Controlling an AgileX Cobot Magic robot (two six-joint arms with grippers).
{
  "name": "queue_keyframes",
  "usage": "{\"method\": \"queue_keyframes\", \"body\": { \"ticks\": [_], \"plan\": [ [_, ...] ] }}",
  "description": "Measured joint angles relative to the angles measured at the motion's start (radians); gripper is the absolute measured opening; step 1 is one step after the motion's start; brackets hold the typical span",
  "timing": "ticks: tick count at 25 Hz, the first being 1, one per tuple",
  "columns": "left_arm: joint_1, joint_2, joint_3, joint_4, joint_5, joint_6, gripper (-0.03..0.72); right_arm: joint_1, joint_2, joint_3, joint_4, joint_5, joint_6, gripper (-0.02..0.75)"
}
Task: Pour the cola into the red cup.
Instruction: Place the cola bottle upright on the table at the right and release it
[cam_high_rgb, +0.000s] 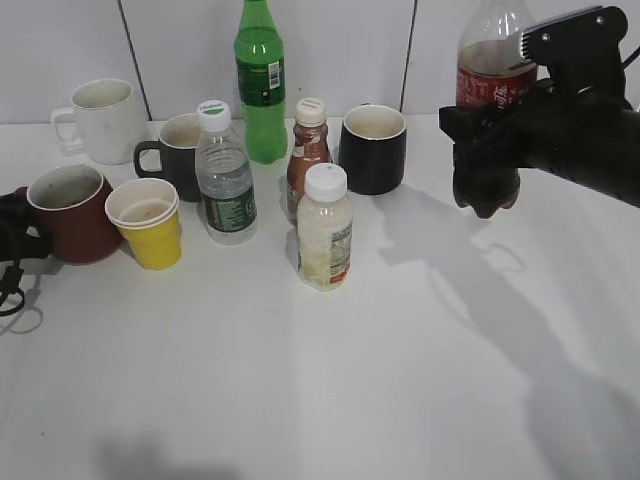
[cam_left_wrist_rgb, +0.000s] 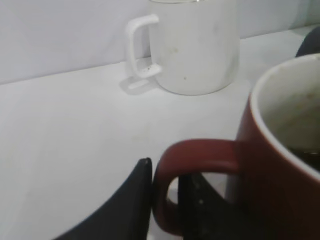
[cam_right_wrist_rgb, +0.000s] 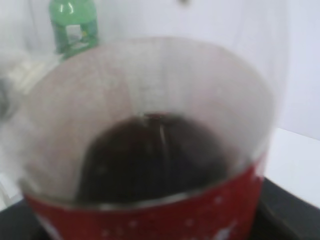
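Observation:
The cola bottle, now hanging upright above the table, will be let go by my right gripper on the bare table (cam_high_rgb: 467, 254) just below it, near the closest black mug.
The cola bottle (cam_high_rgb: 492, 75), clear with a red label and dark liquid low inside, hangs upright above the table at the right, held by my right gripper (cam_high_rgb: 500, 130), which is shut on it. In the right wrist view the cola bottle (cam_right_wrist_rgb: 150, 150) fills the frame and hides most of the fingers. The red cup (cam_high_rgb: 72, 212) stands at the left edge of the table. My left gripper (cam_left_wrist_rgb: 165, 195) is shut on the handle of the red cup (cam_left_wrist_rgb: 280, 165), one finger outside the handle and one through its loop. In the exterior view only a dark part of the left gripper (cam_high_rgb: 12, 235) shows.
Next to the red cup stands a yellow paper cup (cam_high_rgb: 150, 222). Behind are a white mug (cam_high_rgb: 100, 120), also in the left wrist view (cam_left_wrist_rgb: 195, 45), a black mug (cam_high_rgb: 175, 150), a water bottle (cam_high_rgb: 224, 175), a green bottle (cam_high_rgb: 261, 80), a brown bottle (cam_high_rgb: 308, 150), a pale drink bottle (cam_high_rgb: 324, 228) and another black mug (cam_high_rgb: 373, 148).

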Motion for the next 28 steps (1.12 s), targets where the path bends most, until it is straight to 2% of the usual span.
{"method": "queue_keyframes", "body": {
  "ticks": [6, 13, 16, 24, 28],
  "plan": [
    [0.000, -0.003, 0.030, -0.001, -0.002, 0.000, 0.239, 0.000, 0.000, 0.000, 0.000, -0.001, 0.000, 0.471],
    [0.000, -0.056, 0.100, -0.031, -0.001, 0.000, 0.255, 0.000, 0.000, 0.000, 0.009, -0.004, 0.000, 0.471],
    [0.000, -0.105, 0.151, -0.052, -0.002, 0.000, 0.255, -0.002, 0.018, 0.000, 0.059, -0.033, 0.001, 0.471],
    [0.000, -0.247, 0.307, -0.056, -0.002, 0.000, 0.256, -0.013, 0.261, 0.059, 0.217, -0.456, 0.000, 0.471],
    [0.000, -0.310, 0.330, -0.053, -0.002, 0.000, 0.256, -0.013, 0.376, 0.060, 0.228, -0.528, 0.001, 0.471]
  ]
}}
